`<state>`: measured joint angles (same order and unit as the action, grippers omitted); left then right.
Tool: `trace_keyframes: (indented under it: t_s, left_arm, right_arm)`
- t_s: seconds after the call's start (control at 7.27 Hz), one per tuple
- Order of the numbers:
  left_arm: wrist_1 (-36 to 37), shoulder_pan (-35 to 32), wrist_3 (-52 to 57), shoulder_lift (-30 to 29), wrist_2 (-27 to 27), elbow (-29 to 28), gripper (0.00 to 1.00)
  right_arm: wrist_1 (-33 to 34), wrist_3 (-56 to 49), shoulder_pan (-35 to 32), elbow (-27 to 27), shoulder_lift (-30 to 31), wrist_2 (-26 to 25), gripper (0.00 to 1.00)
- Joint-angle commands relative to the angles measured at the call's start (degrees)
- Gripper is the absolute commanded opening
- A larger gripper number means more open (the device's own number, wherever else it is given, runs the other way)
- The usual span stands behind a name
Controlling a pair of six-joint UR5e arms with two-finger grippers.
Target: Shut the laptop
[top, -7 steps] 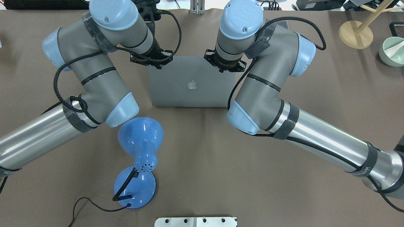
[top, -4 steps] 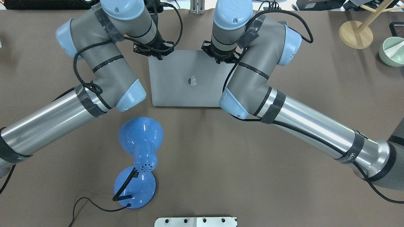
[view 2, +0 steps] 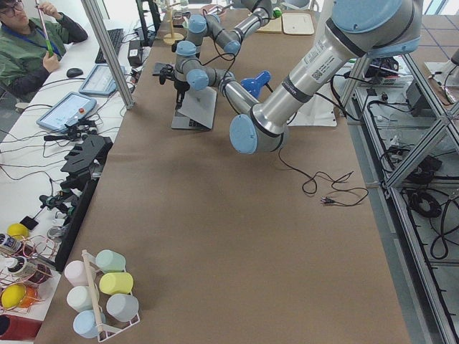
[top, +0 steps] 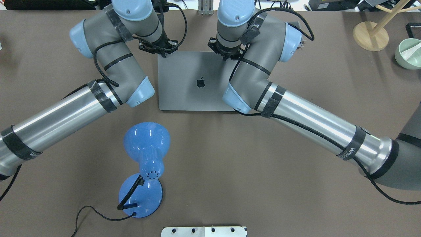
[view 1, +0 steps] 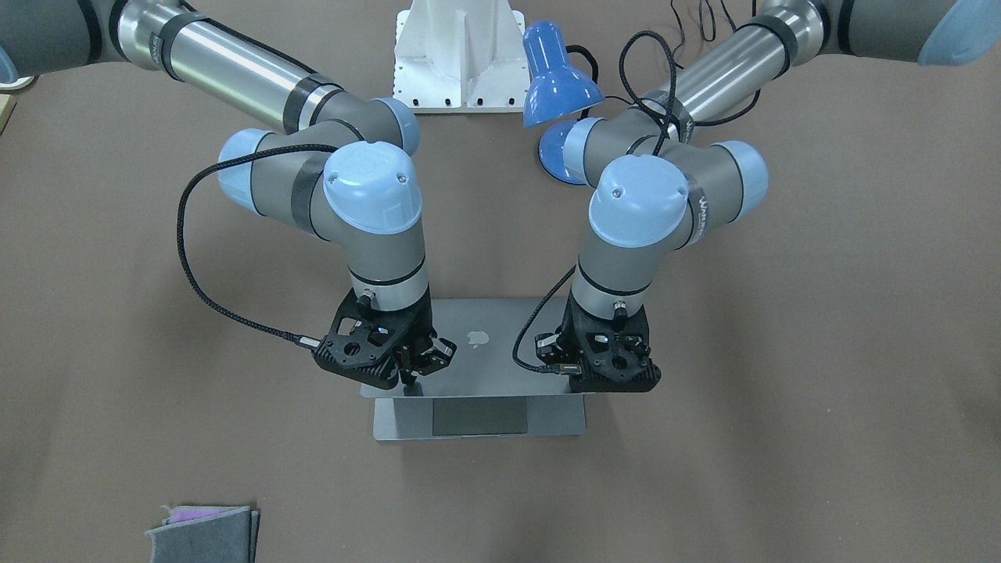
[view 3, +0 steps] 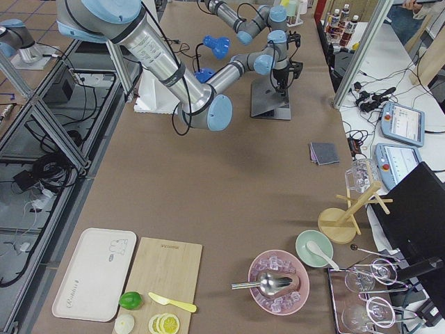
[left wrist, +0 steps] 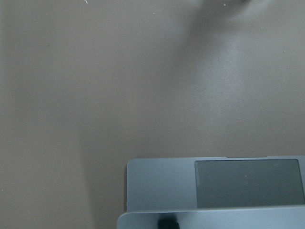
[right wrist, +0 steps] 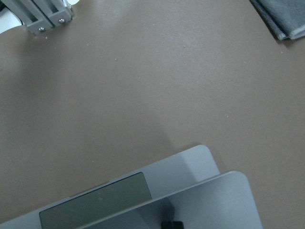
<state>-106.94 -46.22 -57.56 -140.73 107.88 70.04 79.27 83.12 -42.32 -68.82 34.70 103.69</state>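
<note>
Next, my left gripper lets go once the laptop's lid is lying flat on the space-grey base (view 1: 479,370), over the trackpad.
The space-grey laptop (top: 189,89) lies mid-table with its lid tilted low over the base, apple logo up. In the front view the lid (view 1: 477,361) stands a little above the base, and the trackpad (view 1: 478,416) shows. My left gripper (top: 158,49) is at the lid's far left corner and my right gripper (top: 227,54) at its far right corner. In the front view my right gripper (view 1: 408,378) looks shut, tip on the lid. My left gripper (view 1: 608,371) is hidden under its mount. Each wrist view shows one dark tip on the lid's edge (left wrist: 167,223) (right wrist: 171,224).
A blue desk lamp (top: 147,144) with its cord stands near the robot, left of the laptop. A folded grey felt cloth (view 1: 203,532) lies at the operators' side. A wooden stand (top: 370,35) and a green bowl (top: 408,54) are far right. The white mount plate (top: 204,231) is at the near edge.
Both grippers have moved away from the robot and down with the lid's far edge. The lid has swung lower towards the base.
</note>
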Motion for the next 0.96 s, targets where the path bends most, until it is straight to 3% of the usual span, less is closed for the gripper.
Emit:
trace_keyframes:
  t_s: [0.0, 0.28, 0.83]
  left_arm:
    - [-2.4, 0.1, 0.2, -1.7, -0.8, -4.9, 0.0]
    - [-5.3, 1.0, 0.2, -2.4, -3.5, -8.6, 0.0]
    - [-5.6, 3.1, 0.1, -2.6, -5.8, -10.3, 0.0]
  right_arm:
    - [-3.8, 0.1, 0.0, 4.6, -1.2, -0.2, 0.0]
    - [-7.4, 0.7, 0.0, 10.2, -3.1, -0.9, 0.0]
    - [-11.1, 1.0, 0.2, 16.2, -4.5, -1.9, 0.0]
